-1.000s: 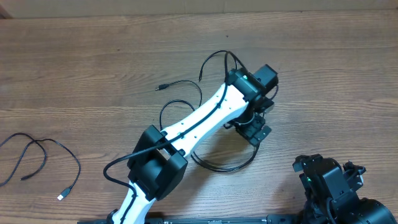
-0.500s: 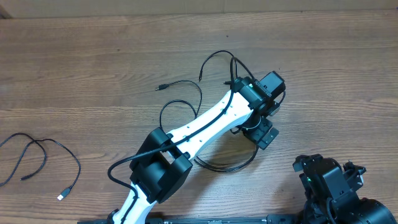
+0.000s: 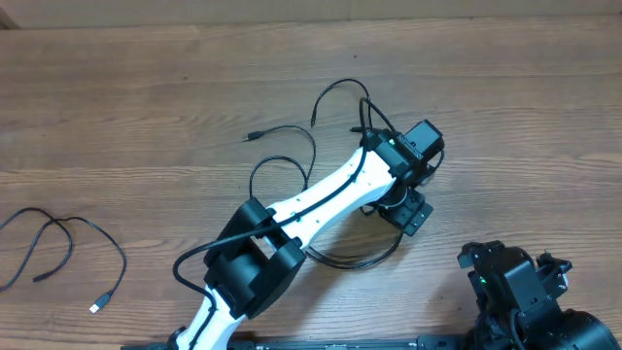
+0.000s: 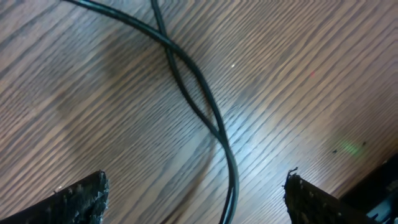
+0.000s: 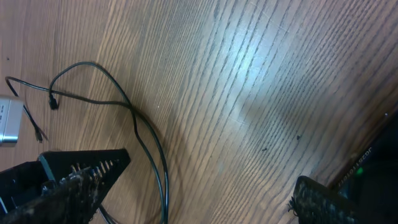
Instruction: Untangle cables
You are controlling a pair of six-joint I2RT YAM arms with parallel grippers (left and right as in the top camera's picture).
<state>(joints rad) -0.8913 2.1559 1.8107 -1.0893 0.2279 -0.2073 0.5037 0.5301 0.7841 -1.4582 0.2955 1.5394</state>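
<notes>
My left gripper is to close next on the front loop (image 3: 387,253) (image 4: 230,204) of the tangled black cables, where the loop's parts run side by side.
A tangle of thin black cables (image 3: 321,146) lies mid-table, with a small plug end (image 3: 250,137) and a loop (image 3: 355,261) near the front. My left gripper (image 3: 403,206) is open, low over that loop. In the left wrist view, two crossed cable strands (image 4: 214,124) run between its open fingers (image 4: 196,202), and nothing is gripped. A separate black cable (image 3: 73,233) with a silver tip (image 3: 95,307) lies at the far left. My right gripper (image 3: 505,282) is open and empty at the front right. Its wrist view shows the cable strands (image 5: 155,155) near its left finger (image 5: 193,193).
The wooden table (image 3: 525,107) carries only the cables. The left arm's white links (image 3: 311,194) lie across the tangle and hide part of it. The table's front edge runs by the right arm's base (image 3: 544,321).
My left gripper has shifted a little to the right over the cable loop and stays open. The cables and the right arm have not visibly moved.
</notes>
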